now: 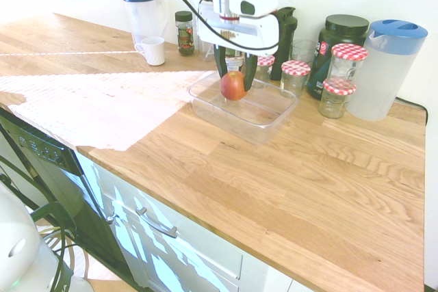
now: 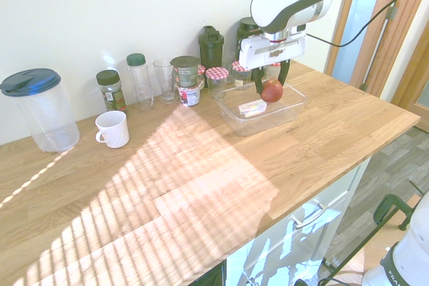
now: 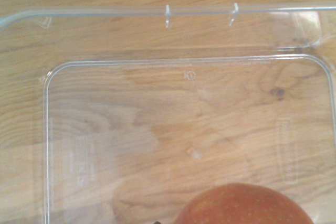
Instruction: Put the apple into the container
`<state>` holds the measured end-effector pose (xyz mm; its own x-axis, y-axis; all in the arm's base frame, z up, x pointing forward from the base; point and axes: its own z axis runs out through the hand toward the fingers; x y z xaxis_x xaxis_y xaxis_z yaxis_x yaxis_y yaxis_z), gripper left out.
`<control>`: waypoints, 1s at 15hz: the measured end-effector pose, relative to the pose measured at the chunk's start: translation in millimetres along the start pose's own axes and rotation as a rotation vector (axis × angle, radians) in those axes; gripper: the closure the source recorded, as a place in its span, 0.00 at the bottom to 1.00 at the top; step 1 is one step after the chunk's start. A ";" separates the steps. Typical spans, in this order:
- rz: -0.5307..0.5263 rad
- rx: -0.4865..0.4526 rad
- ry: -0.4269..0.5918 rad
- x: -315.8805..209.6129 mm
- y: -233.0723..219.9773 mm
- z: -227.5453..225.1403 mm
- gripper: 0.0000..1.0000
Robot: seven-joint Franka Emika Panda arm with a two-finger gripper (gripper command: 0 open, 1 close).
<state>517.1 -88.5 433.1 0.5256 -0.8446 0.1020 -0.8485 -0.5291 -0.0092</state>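
Note:
The robot's gripper should release the apple on the middle of the clear plastic container's bottom [image 1: 239,104] [image 3: 216,174].
A small red apple [image 1: 233,85] with yellowish patches hangs between the dark fingers of my gripper [image 1: 233,80], which is shut on it. It is held just above the inside of the clear plastic container [image 1: 270,120] on the wooden counter. The second exterior view shows the same: the apple [image 2: 271,90] in my gripper [image 2: 271,86] over the far right part of the container [image 2: 248,122]. In the wrist view the apple [image 3: 242,205] shows at the lower edge, with the container's empty clear floor [image 3: 157,129] beneath it.
Behind the container stand red-checked-lid jars [image 1: 348,61], a black tub [image 1: 340,39], a dark bottle [image 1: 285,32] and a blue-lidded pitcher [image 1: 387,70]. A white mug [image 1: 152,50], a spice jar [image 1: 184,32] and another pitcher [image 1: 142,11] stand to the left. The counter edge [image 1: 205,217] runs in front.

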 end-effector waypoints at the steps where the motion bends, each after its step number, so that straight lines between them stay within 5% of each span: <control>1: 0.001 0.011 0.002 0.0 -2.2 8.8 1.00; 5: -0.001 0.007 -0.005 2.1 -9.9 35.1 1.00; 6: -0.001 0.007 -0.005 3.2 -11.5 40.7 0.00; 15: 0.001 -0.008 -0.009 18.0 -29.6 59.1 0.00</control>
<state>555.3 -92.8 376.4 0.5256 -0.8457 0.0929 -0.8493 -0.5280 -0.0012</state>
